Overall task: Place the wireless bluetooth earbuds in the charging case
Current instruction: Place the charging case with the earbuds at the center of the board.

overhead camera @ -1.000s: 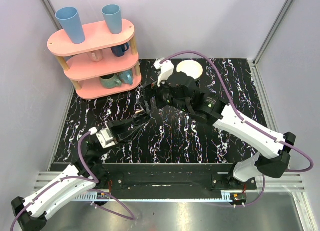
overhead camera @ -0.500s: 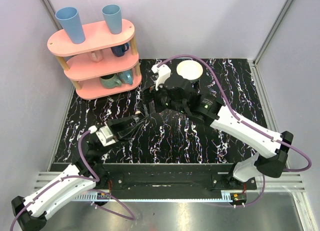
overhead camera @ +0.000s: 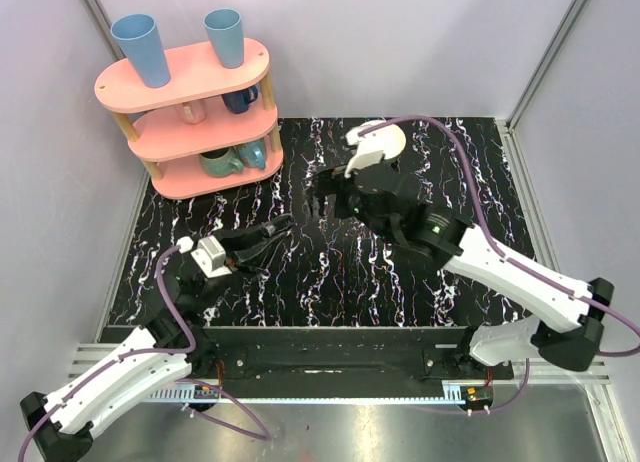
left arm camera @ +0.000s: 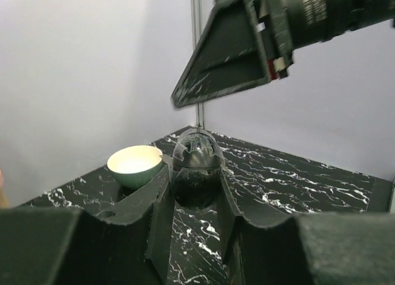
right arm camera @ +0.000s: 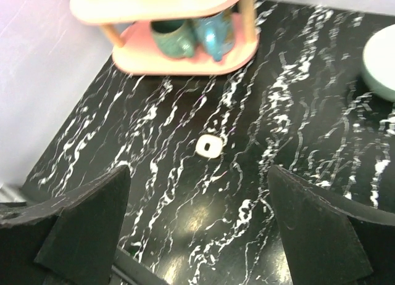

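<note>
The robot's left gripper needs to release the small black rounded object, now held near the table's middle, on the bare black marbled table (overhead camera: 321, 244) between the robot's two grippers.
The cream charging case (right arm camera: 209, 145) with a dark centre lies flat on the black marbled table, seen between my right gripper's fingers and well beyond them. My right gripper (right arm camera: 197, 171) is wide open and empty, hovering above the table (overhead camera: 325, 197). My left gripper (left arm camera: 194, 174) is shut on a small black rounded object (left arm camera: 196, 154), held near the table's middle left (overhead camera: 278, 227). The right gripper's finger (left arm camera: 228, 50) hangs above it. I cannot pick out the earbuds among the white veins; a tiny whitish speck (right arm camera: 201, 100) lies beyond the case.
A white bowl (left arm camera: 136, 165) stands at the back, partly hidden by the right arm in the top view (overhead camera: 392, 142). A pink three-tier shelf (overhead camera: 185, 117) with blue and teal cups fills the back left (right arm camera: 185, 57). White walls enclose the table.
The right arm has swung right and back and risen, now covering part of the bowl. The left gripper has drawn back to the left and lifted, still holding the black object.
</note>
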Available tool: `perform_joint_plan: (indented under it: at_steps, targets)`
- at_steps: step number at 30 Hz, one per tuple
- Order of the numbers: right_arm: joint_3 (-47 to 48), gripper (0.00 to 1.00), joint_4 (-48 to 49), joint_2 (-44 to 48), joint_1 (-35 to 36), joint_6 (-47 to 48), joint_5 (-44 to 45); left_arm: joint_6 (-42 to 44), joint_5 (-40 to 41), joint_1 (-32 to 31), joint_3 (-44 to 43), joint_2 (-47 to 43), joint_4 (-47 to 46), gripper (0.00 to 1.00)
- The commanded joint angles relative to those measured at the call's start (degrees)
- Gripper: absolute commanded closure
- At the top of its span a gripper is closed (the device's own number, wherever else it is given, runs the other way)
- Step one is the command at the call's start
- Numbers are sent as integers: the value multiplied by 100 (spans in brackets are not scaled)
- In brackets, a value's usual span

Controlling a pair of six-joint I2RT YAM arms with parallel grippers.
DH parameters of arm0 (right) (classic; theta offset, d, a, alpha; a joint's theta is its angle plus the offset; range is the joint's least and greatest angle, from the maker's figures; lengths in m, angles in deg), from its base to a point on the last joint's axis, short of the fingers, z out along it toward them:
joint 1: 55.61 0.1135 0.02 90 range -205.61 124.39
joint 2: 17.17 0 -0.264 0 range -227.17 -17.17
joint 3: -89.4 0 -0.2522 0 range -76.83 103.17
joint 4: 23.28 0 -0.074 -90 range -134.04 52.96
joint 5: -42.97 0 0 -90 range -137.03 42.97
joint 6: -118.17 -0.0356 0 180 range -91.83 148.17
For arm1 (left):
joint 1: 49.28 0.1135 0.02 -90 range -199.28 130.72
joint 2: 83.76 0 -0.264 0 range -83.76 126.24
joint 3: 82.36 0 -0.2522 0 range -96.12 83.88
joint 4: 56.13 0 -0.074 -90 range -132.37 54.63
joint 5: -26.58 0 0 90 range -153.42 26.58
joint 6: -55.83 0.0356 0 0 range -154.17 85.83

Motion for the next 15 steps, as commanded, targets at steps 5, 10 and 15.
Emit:
perform_joint_plan:
  at_steps: [5,10,15]
  targets:
    - [-862,0,1009,1321,0,-56,1746,-1177,-67,293,-602,574,702,100]
    - [-1311,0,1062,1822,-9,-284,1835,-2204,-1672,881,-1155,1620,466,100]
    - [-1751,0,1062,2201,0,-591,1817,-3119,-2712,1286,-1113,2508,-725,100]
